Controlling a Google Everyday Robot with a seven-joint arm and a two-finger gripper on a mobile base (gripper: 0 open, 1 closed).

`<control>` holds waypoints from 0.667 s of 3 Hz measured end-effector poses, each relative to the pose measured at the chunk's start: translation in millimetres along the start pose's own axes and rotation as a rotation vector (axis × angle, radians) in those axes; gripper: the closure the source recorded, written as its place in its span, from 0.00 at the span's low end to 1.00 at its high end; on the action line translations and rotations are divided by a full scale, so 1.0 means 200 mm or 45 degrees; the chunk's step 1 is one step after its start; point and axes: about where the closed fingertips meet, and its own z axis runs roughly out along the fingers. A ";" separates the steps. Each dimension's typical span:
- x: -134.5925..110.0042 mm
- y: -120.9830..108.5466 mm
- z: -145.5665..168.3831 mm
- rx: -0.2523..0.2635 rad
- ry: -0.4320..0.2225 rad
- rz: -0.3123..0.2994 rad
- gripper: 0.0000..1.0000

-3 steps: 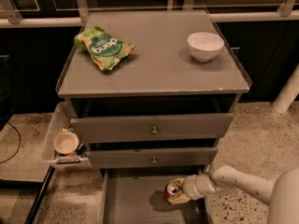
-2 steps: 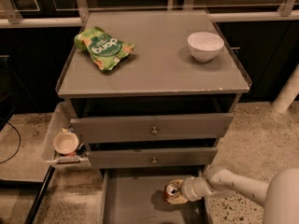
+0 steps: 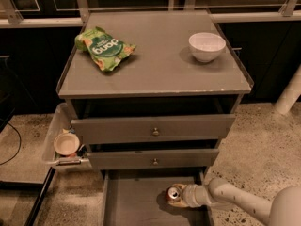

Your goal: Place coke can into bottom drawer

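The robot's gripper will release the coke can on the shadowed bottom of the open bottom drawer [image 3: 171, 195], toward the side of the robot's arm.
The coke can [image 3: 171, 193], red-orange with a silver top facing up toward the camera, hangs tilted just over the floor of the open bottom drawer [image 3: 136, 207] near its right side. My gripper [image 3: 177, 195] reaches in from the lower right on a white arm and is shut on the coke can. A shadow lies under the can on the drawer floor. Whether the can touches the floor I cannot tell.
Two upper drawer fronts with brass knobs [image 3: 155, 132] stand slightly open above. A green bag [image 3: 104, 48] and a white bowl [image 3: 206, 46] sit on the cabinet top. A side tray with a small bowl [image 3: 66, 144] hangs at the left.
The gripper and the can have moved down within the bottom drawer. Nothing else has moved.
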 end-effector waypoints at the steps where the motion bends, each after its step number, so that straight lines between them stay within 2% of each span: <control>1: 0.04 -0.02 0.06 0.038 -0.042 -0.006 1.00; 2: 0.06 -0.03 0.10 0.046 -0.060 -0.010 1.00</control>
